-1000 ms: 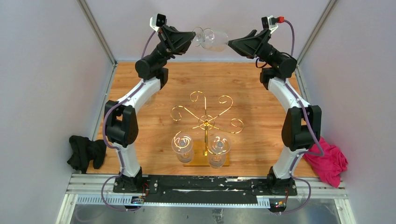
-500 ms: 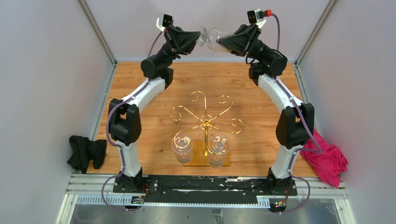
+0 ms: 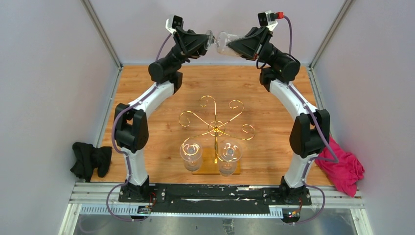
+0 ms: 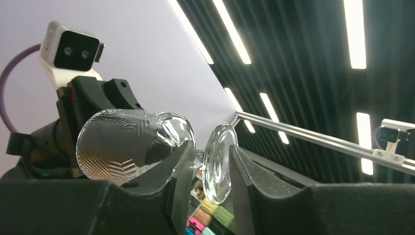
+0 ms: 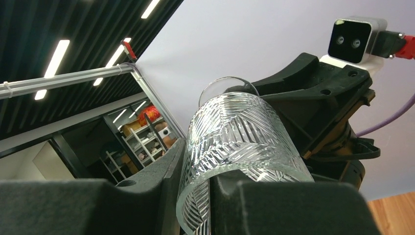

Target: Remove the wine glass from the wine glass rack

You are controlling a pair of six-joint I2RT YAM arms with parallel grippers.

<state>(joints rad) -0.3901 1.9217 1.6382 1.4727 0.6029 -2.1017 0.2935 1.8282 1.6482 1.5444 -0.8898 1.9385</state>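
My right gripper has the wine glass high above the middle of the table. It will let go of the glass on bare wood [image 3: 278,105] behind the pink cloth, next to the gold rack.
A clear cut-pattern wine glass [image 3: 222,41] lies sideways high above the middle of the table, between both grippers. My right gripper [image 3: 231,45] is shut on the bowl's wall [image 5: 240,137], one finger inside the rim and one outside. My left gripper [image 3: 207,40] is open, and its fingers [image 4: 183,171] straddle the glass's foot [image 4: 219,161] with gaps showing. The gold wine glass rack [image 3: 215,128] stands on its gold base [image 3: 208,169] near the front. Two more glasses [image 3: 191,152] [image 3: 229,155] hang on it.
A black cloth [image 3: 89,159] lies at the table's front left edge. A pink cloth [image 3: 345,169] lies at the front right. Grey walls close in the left, right and back sides.
My right arm has moved inward and slightly up. My right gripper, apart from the glass a second ago, now grips the bowl's rim.
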